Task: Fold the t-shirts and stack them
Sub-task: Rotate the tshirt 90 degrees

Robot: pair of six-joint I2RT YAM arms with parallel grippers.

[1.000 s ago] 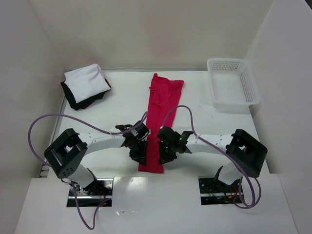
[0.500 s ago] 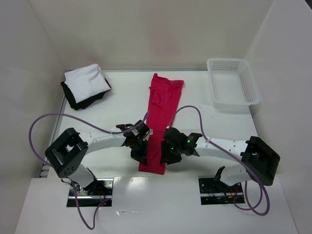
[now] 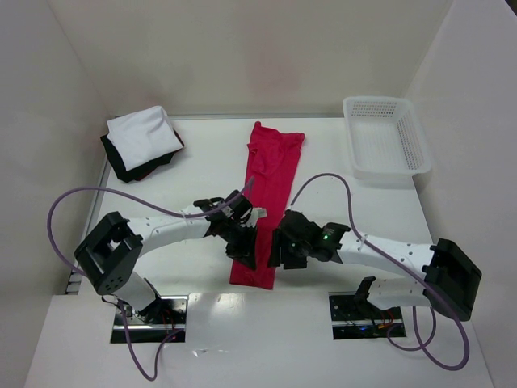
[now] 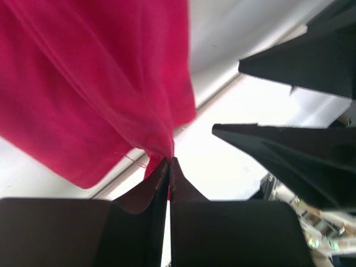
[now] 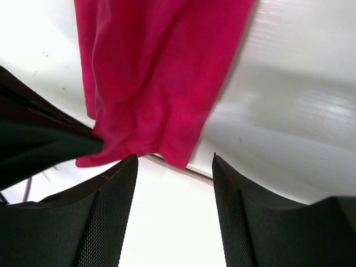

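Note:
My left gripper is pinching the middle of the red t-shirt's near end, so it should open and take the t-shirt's loose outer corner (image 4: 88,181) before it folds the t-shirt.
The red t-shirt (image 3: 266,182) lies folded into a long strip down the table's middle, its near end at the front edge. My left gripper (image 3: 246,257) is shut on the middle of the shirt's near end; the left wrist view shows the cloth (image 4: 105,78) pinched at the closed fingertips (image 4: 170,162). My right gripper (image 3: 277,250) is open beside the near right corner of the shirt (image 5: 156,72), its fingers (image 5: 111,206) apart and holding nothing. The white t-shirt (image 3: 144,136) lies folded on the folded black t-shirt (image 3: 121,166) at the back left.
A white plastic mesh basket (image 3: 386,137) stands at the back right. The table's front edge (image 5: 200,171) runs just under the shirt's near end. White walls close in the left, back and right sides.
My left gripper has moved right onto the shirt's near end and pinched it. The right arm has moved slightly right and higher, its gripper staying by the shirt's near right corner.

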